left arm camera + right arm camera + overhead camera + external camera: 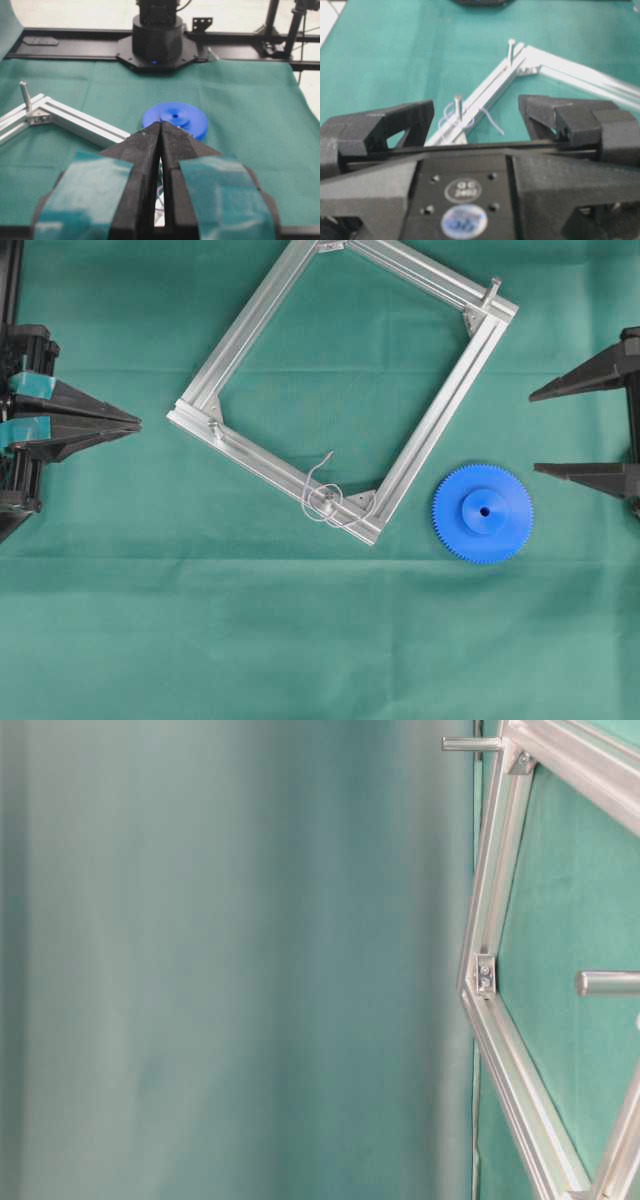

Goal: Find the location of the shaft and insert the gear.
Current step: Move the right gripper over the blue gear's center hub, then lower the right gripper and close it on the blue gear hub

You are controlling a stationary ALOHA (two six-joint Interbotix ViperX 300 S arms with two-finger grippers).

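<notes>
Next, my right gripper needs to go to the raised round hub (484, 511) of the blue gear and close there, one finger on each side.
The blue toothed gear (483, 513) lies flat on the green cloth, just right of the aluminium frame's (262, 324) near-right corner. The shaft (325, 502), a short metal pin with pale wire looped around it, stands on that corner bracket. My left gripper (136, 423) is shut and empty at the left edge, its tips just left of the frame's left corner. My right gripper (537, 432) stands open at the right edge, above and right of the gear, holding nothing. In the right wrist view the shaft (458, 107) shows between the open fingers (410, 120). The left wrist view shows the gear (186, 116) beyond the shut tips (160, 125).
Other wire-free posts stand on the frame's far-right corner (493, 290) and left corner (213, 426). The table-level view shows only the frame (487, 970) with two posts, side-on. The black base of the opposite arm (157, 42) stands at the cloth's far edge.
</notes>
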